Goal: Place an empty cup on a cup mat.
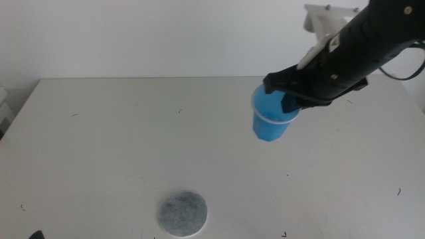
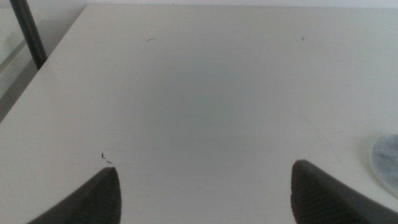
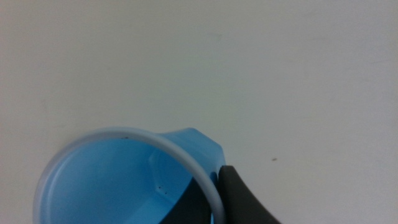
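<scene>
I need to set the blue cup down on the middle of the grey cup mat (image 1: 184, 214) with my right gripper.
The bright blue cup (image 1: 271, 121) is at the table's right side, held by its pale rim in my right gripper (image 1: 287, 101). The right arm comes in from the upper right. In the right wrist view the cup (image 3: 124, 180) shows its empty blue inside, with my right gripper (image 3: 212, 188) shut across its rim, one jaw outside and one inside. The cup looks slightly tilted. The grey cup mat (image 1: 182, 214) lies flat near the front edge, left of the cup and well apart from it. My left gripper (image 2: 205, 186) is open and empty, low at the front left, with the mat's edge (image 2: 387, 163) beside it.
The white table (image 1: 119, 146) carries only a few small dark specks. Its left edge (image 2: 43, 68) and a dark pole (image 2: 28, 31) show in the left wrist view. A white wall stands behind the table.
</scene>
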`<state>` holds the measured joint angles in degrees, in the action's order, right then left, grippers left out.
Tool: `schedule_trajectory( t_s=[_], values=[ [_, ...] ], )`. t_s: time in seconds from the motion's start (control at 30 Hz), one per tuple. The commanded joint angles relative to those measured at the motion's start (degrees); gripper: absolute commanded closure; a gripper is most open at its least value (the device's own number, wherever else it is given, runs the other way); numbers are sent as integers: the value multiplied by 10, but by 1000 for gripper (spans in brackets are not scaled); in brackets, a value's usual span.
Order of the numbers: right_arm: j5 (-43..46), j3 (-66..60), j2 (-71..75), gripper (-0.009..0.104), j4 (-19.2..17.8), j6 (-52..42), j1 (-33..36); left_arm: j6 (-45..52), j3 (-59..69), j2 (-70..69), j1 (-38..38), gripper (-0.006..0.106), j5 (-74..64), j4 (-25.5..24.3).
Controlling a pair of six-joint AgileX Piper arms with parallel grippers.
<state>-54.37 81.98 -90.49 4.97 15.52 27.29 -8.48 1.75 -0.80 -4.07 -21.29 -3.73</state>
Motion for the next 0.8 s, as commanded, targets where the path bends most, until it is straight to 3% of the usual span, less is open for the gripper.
schedule_trajectory(
  t_s=[0.0, 0.33, 0.77],
  values=[
    [18, 12, 23, 96, -3, 29, 42, -6, -3, -7, 1, -5, 38, 0],
    [80, 15, -36, 96, -27, 116, 171, -6, -3, -7, 1, -5, 38, 0],
    [133, 15, -151, 96, -23, 121, 198, -6, -3, -7, 1, -5, 38, 0]
  ],
)
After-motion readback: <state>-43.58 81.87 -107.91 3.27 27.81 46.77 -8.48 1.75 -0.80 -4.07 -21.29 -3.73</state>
